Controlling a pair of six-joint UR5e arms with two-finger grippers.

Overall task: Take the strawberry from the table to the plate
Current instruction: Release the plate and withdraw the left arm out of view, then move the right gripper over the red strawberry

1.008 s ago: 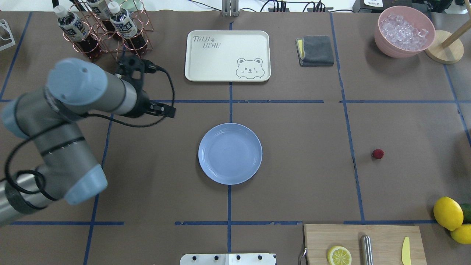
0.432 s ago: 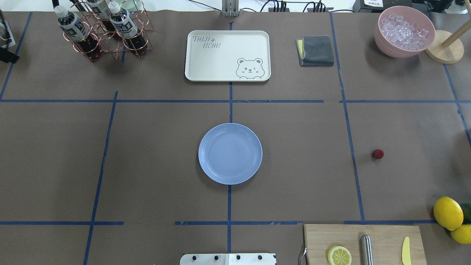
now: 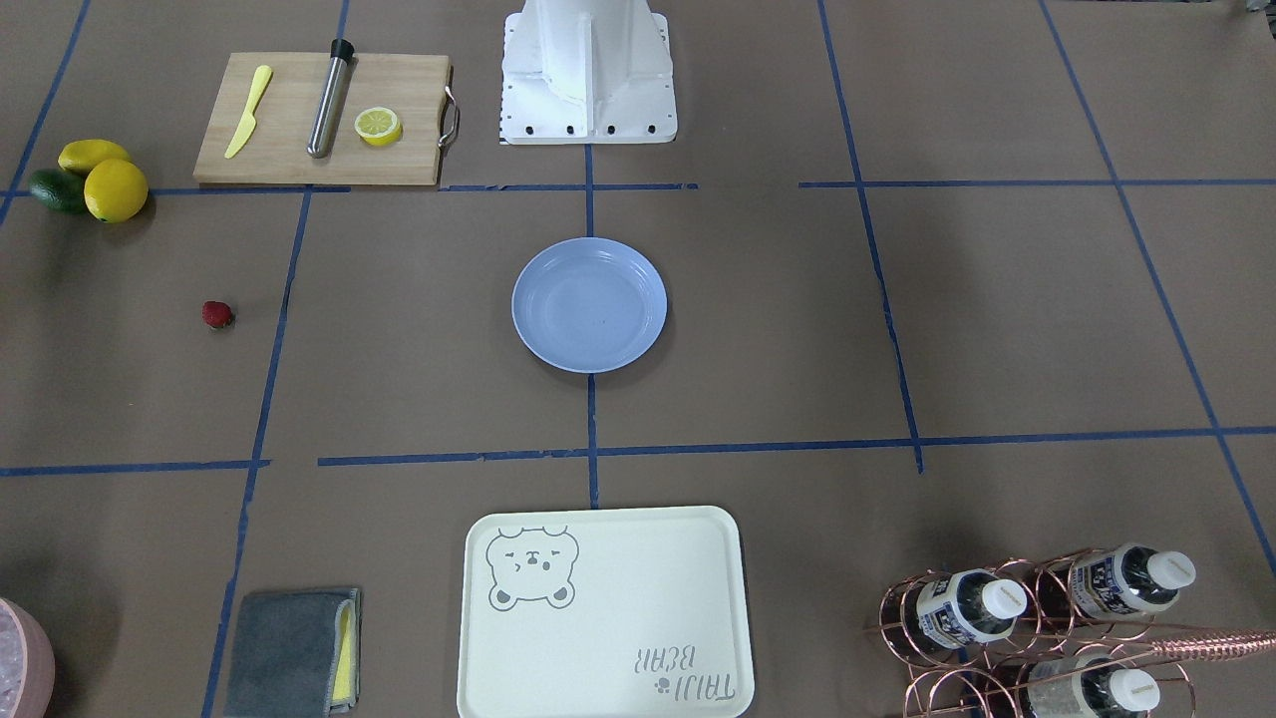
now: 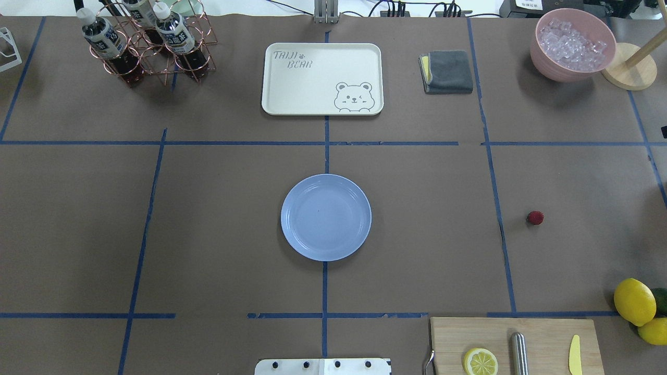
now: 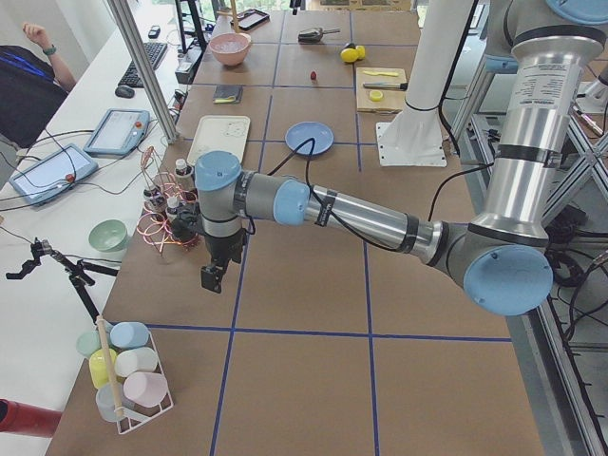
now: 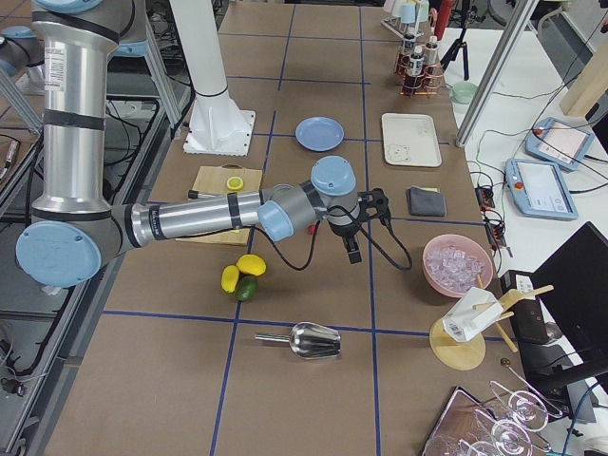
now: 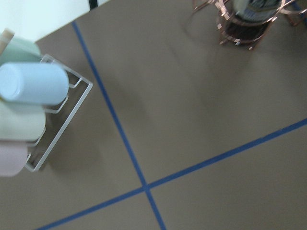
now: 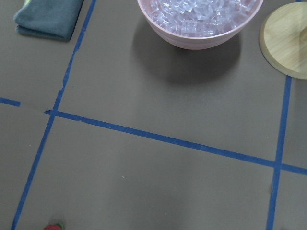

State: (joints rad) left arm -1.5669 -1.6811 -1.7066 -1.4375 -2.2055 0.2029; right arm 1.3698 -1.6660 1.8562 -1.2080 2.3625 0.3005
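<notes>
My right gripper is going to close around the middle of the red strawberry (image 3: 216, 315) (image 8: 53, 227), which lies between the whole lemons and the grey cloth.
The strawberry (image 4: 535, 217) is small and red and lies on the brown table (image 4: 417, 234) right of centre, also seen as the strawberry (image 3: 217, 315) and at the lower edge as the strawberry (image 8: 53, 227). The empty light blue plate (image 4: 326, 217) sits at the middle, well apart from the berry. My left gripper (image 5: 211, 277) hangs over the table's left end, by the bottle rack. My right gripper (image 6: 353, 251) hovers between the berry's area and the ice bowl. Both grippers show in the side views; the left one is open, but I cannot tell whether the right one is open or shut.
A cream bear tray (image 4: 322, 78), a grey cloth (image 4: 447, 72) and a pink bowl of ice (image 4: 572, 44) line the far side. A copper bottle rack (image 4: 148, 44) stands far left. A cutting board (image 4: 516, 346) with a lemon half and whole lemons (image 4: 634, 302) sit near right.
My left arm has swung out of the overhead view to the left. The strawberry and plate have not moved.
</notes>
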